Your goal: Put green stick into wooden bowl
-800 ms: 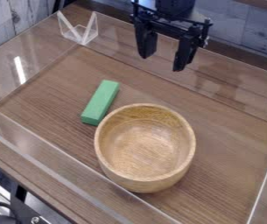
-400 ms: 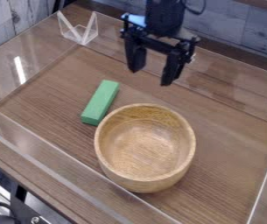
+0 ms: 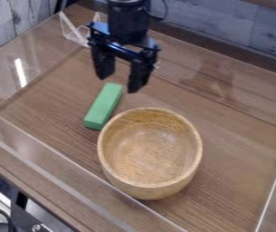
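Next, I lower onto the green stick's far half (image 3: 108, 95), away from the wooden bowl's near side, and close there.
The green stick (image 3: 102, 105) lies flat on the wooden table, angled, just left of the wooden bowl (image 3: 151, 151). The bowl is round, light tan and has nothing inside. My black gripper (image 3: 118, 78) hangs above the stick's far end, a little up and to the right of it. Its two fingers (image 3: 101, 67) point down and stand well apart, with nothing between them. It is open and does not touch the stick.
A clear acrylic wall (image 3: 32, 54) rings the table on the left, front and right. A small clear stand (image 3: 70, 29) sits at the back left corner. Grey wall panels run behind.
The gripper has travelled left and down toward the table, from above the back centre to just over the green stick's far end. Its fingers stay apart. Stick and bowl have not moved.
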